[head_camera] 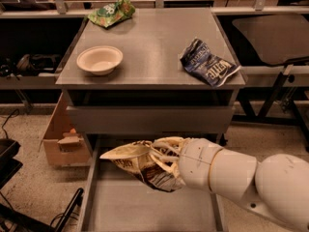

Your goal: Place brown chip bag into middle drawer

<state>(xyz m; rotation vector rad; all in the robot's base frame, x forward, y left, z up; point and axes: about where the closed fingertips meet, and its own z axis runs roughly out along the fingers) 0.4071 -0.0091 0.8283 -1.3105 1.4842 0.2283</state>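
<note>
My gripper needs to put the brown chip bag down in the open drawer against its side [106,199] nearest the cardboard box.
My gripper [153,162] is shut on the brown chip bag [137,167], a crumpled dark brown foil bag with a pale tan flap pointing left. It hangs just above the open middle drawer [145,209], a wide shallow grey tray pulled out from the cabinet at the bottom of the view. The white arm comes in from the lower right and hides the drawer's right side.
On the cabinet top [149,47] lie a white bowl [99,59], a dark blue chip bag [207,62] and a green bag [112,12]. A plain grey drawer front [149,120] is above the open drawer. A cardboard box [63,139] stands left of the cabinet.
</note>
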